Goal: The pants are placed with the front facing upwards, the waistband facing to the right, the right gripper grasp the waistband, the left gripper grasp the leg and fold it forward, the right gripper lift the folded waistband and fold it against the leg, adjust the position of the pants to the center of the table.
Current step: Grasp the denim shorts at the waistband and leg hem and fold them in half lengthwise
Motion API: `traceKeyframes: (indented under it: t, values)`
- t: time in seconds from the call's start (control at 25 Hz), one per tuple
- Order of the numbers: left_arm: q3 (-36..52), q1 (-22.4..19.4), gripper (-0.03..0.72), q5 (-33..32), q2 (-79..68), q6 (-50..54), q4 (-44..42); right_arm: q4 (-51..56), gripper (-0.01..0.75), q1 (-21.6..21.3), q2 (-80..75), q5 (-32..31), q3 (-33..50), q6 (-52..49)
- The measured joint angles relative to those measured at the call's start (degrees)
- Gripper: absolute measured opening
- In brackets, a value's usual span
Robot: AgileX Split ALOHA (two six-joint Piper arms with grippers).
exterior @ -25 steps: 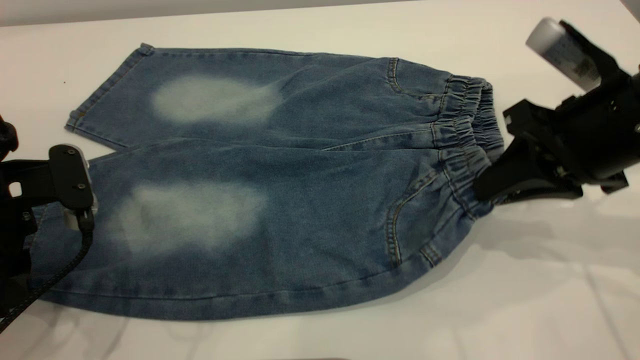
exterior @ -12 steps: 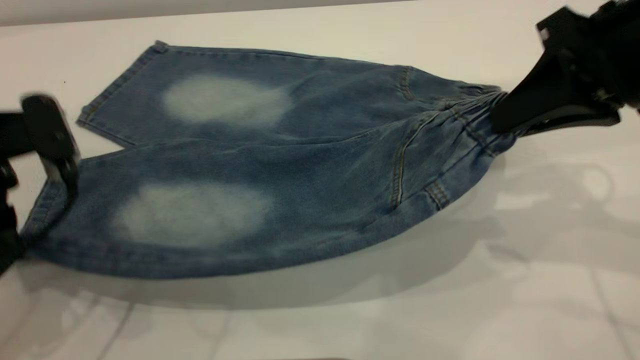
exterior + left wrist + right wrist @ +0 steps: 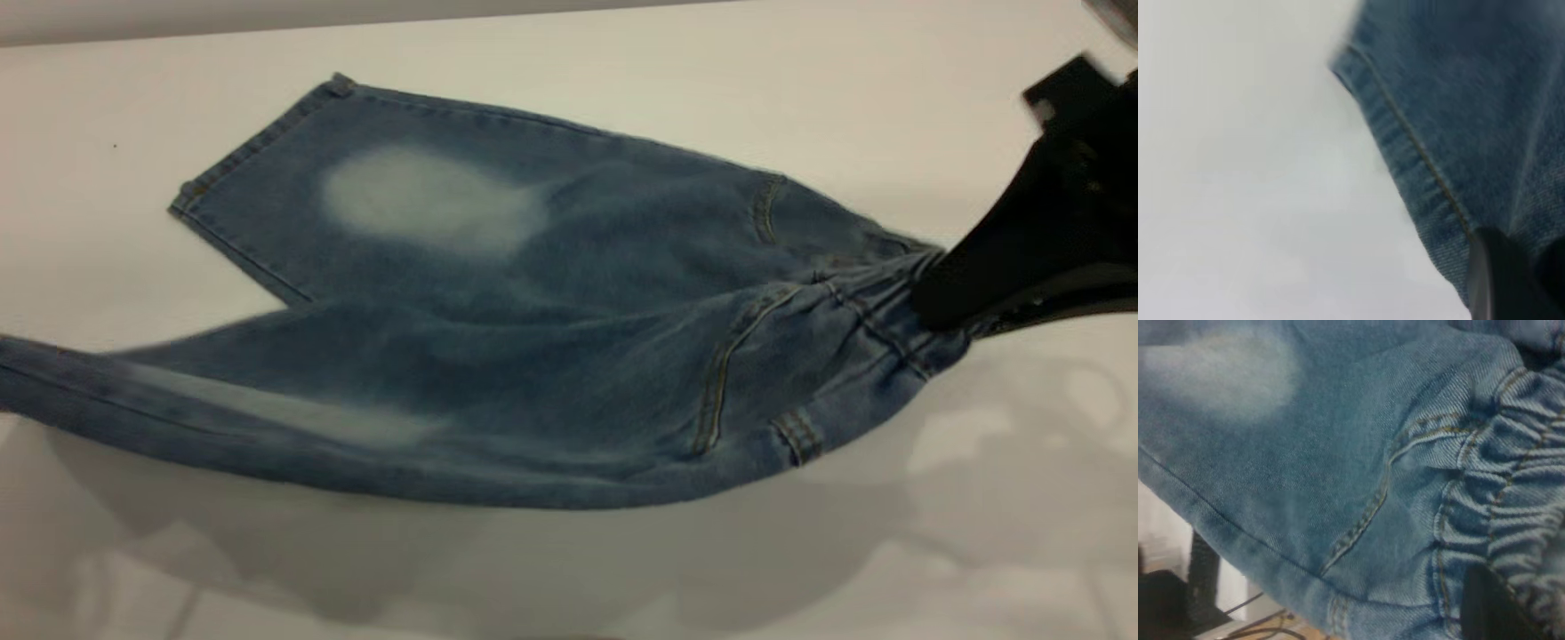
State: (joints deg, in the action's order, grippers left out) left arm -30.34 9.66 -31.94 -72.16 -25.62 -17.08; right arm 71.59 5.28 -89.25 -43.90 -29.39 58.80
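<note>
Next, I release the near leg's hem from my left gripper onto the hem of the far leg (image 3: 268,128).
The blue denim pants (image 3: 551,356) hang partly above the white table (image 3: 622,71). Their far leg (image 3: 400,196) still rests on it. At the right, my right gripper (image 3: 942,307) is shut on the gathered waistband (image 3: 880,302) and holds it up; the right wrist view shows a black finger (image 3: 1488,607) against the puckered waistband (image 3: 1518,493). The near leg (image 3: 178,400) is stretched and raised, running off the left edge. My left gripper (image 3: 1511,273) is outside the exterior view; its wrist view shows a black finger (image 3: 1495,280) clamped on the leg's hem (image 3: 1405,133).
A wide shadow (image 3: 444,551) lies on the table under the lifted cloth. The table's far edge (image 3: 356,27) runs along the top. Under the pants, the right wrist view shows dark gear and cables (image 3: 1178,600).
Both grippers have risen with the pants: waistband and near leg lifted off the table. The left gripper moved out past the left edge, and the far leg slid to the right.
</note>
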Motion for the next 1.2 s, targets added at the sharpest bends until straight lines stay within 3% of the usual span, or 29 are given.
traceKeyframes:
  t: [0.12,0.28,0.64,0.92,1.2]
  values:
    - [0.07,0.00,0.101,0.95,4.15,0.18,-1.31,-0.08,0.049,0.00,4.60,-0.17,0.09,-3.09]
    - [0.07,0.00,0.101,9.68,4.05,4.88,-5.70,0.34,0.049,0.00,6.49,2.20,0.20,-7.72]
    - [-7.56,0.00,0.101,24.85,-12.30,13.88,-11.40,7.17,0.050,0.00,4.91,12.68,0.36,-12.83]
    - [-20.76,0.00,0.101,29.16,-28.85,17.38,-11.67,19.92,0.051,0.00,-2.88,15.23,0.05,-10.12]
    - [-30.77,0.00,0.101,30.25,-38.23,18.11,-11.67,28.47,0.053,-1.49,-8.30,15.45,-7.10,-6.58]
